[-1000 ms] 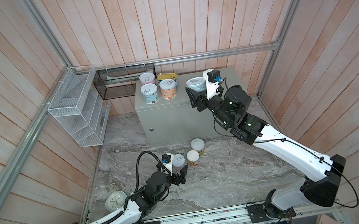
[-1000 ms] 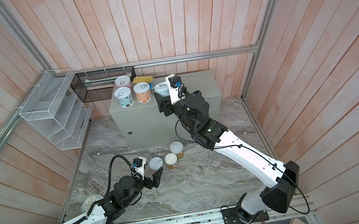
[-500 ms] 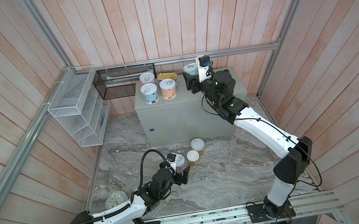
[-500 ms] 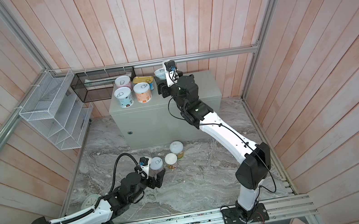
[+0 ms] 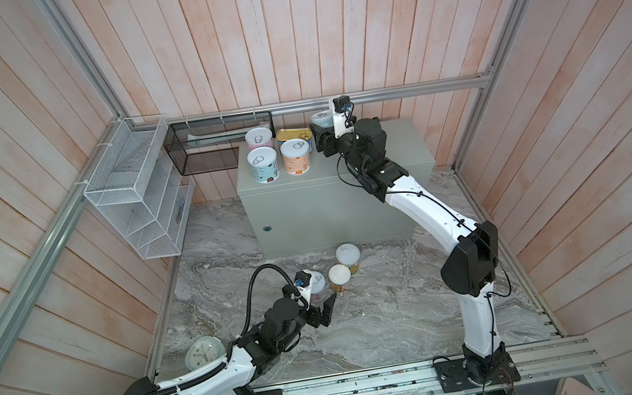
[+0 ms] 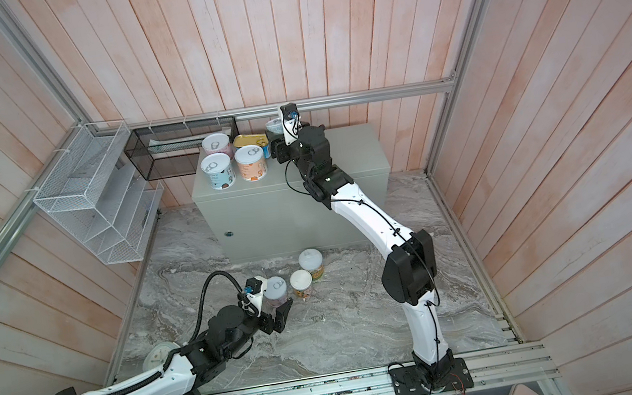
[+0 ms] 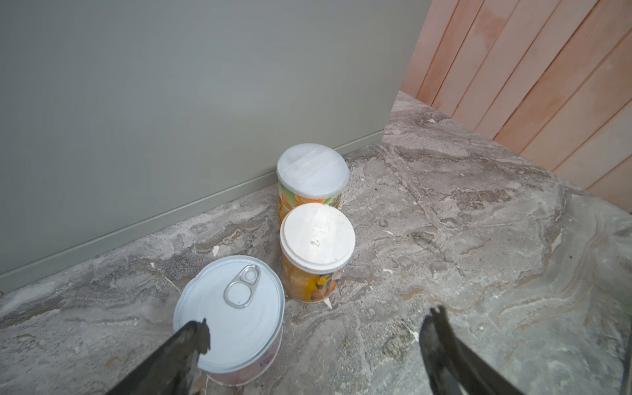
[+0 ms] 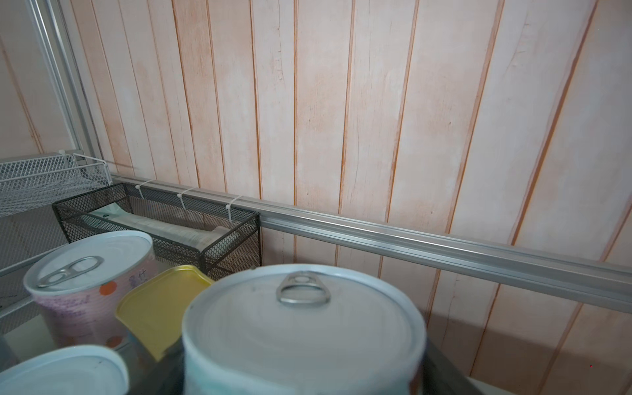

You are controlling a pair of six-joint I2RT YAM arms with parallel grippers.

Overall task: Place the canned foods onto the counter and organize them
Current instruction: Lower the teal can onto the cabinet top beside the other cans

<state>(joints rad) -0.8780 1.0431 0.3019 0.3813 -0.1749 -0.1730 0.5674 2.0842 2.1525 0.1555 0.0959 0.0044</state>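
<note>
Next, I release the pale pull-tab can with my right gripper at the back of the counter, just beside the gold tin point(image 5: 329, 140).
The counter point(image 5: 331, 196) point(image 6: 294, 201) carries a pink can point(image 5: 259, 138) point(image 8: 89, 273), a gold tin point(image 5: 293, 134) point(image 8: 160, 301), a blue can point(image 5: 263, 164) and an orange can point(image 5: 296, 156). My right gripper point(image 5: 321, 135) point(image 8: 302, 376) is shut on a pale pull-tab can point(image 5: 322, 120) point(image 8: 304, 335) at the counter's back, beside the gold tin. On the marble floor stand a pull-tab can point(image 5: 315, 284) point(image 7: 229, 314) and two white-lidded cans point(image 7: 317, 239) point(image 7: 313, 171). My left gripper point(image 5: 323, 308) point(image 7: 319, 321) is open and empty, one finger over the pull-tab can's lid.
A white wire rack point(image 5: 134, 199) and a black mesh basket point(image 5: 214, 145) hang on the wall left of the counter. A small clock point(image 5: 203, 350) lies on the floor by the left arm. Wooden walls and an aluminium rail point(image 8: 444, 246) stand close behind the counter.
The right arm has carried its can back and left over the counter, toward the gold tin. The left gripper has stayed by the floor cans, still open.
</note>
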